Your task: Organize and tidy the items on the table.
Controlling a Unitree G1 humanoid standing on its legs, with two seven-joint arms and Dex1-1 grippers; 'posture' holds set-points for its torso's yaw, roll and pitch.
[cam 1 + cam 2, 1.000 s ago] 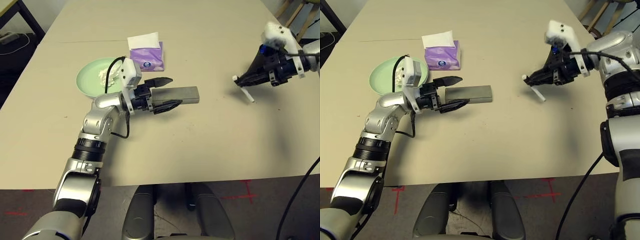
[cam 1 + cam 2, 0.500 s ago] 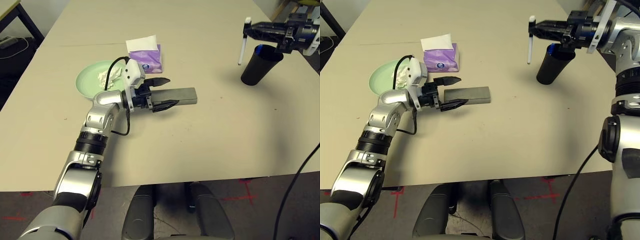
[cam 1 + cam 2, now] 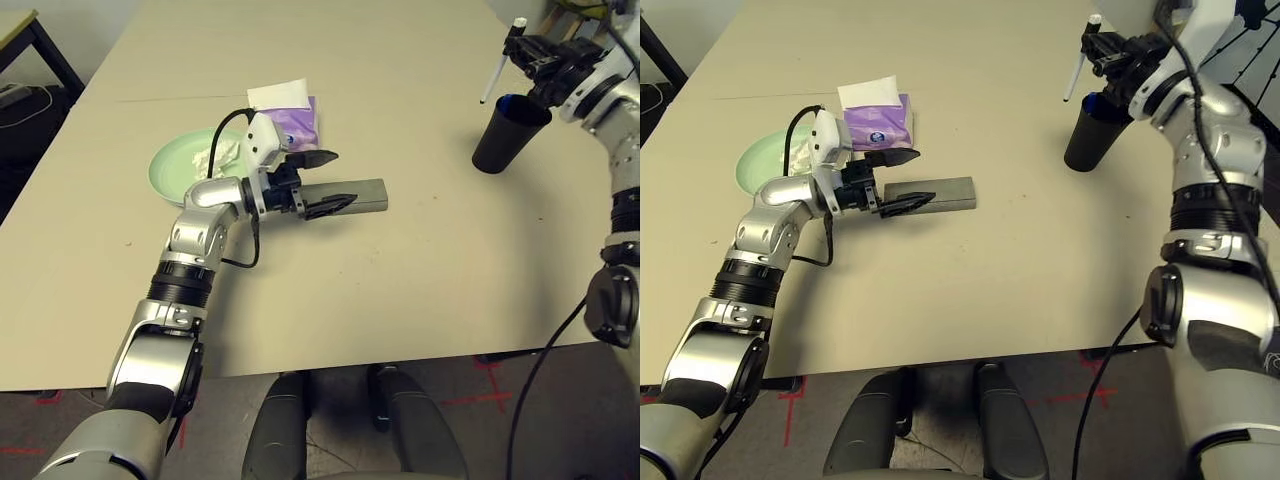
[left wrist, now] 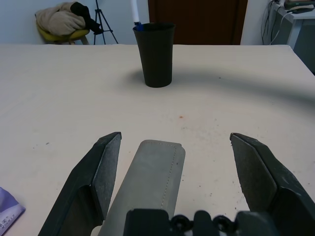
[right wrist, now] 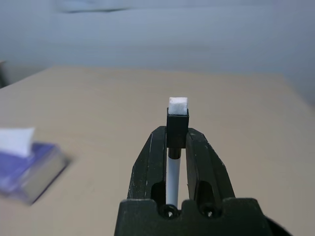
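I will let go of the white pen with my right gripper inside the black cup (image 3: 518, 109), next to the blue thing at the cup's rim. The pen is now tilted just above the cup.
On the table (image 3: 400, 300), the grey glasses case (image 3: 362, 193) lies flat with its near end between the fingers of my left gripper (image 3: 336, 179), which is open. In the left wrist view the case (image 4: 152, 182) sits close to one finger (image 4: 104, 172) and well apart from the other. My right gripper (image 3: 537, 52) is shut on the thin white pen (image 3: 498, 66), held tilted in the air just above and beside the black cup (image 3: 506, 135). Something blue shows at the cup's rim. The crumpled tissue (image 3: 214, 155) rests in the green plate (image 3: 178, 168), next to the purple tissue box (image 3: 295, 112).
A black-legged side table (image 3: 30, 35) stands off the far left corner. Past the table's right edge, a stool with clothing (image 4: 61, 19) and a tripod (image 4: 101, 22) stand. Bare tabletop stretches between the case and the cup and along the near edge.
My right gripper has carried the pen from low over the table up to the black cup's rim and tilted it. The left gripper has stayed open around the case. The camera has shifted.
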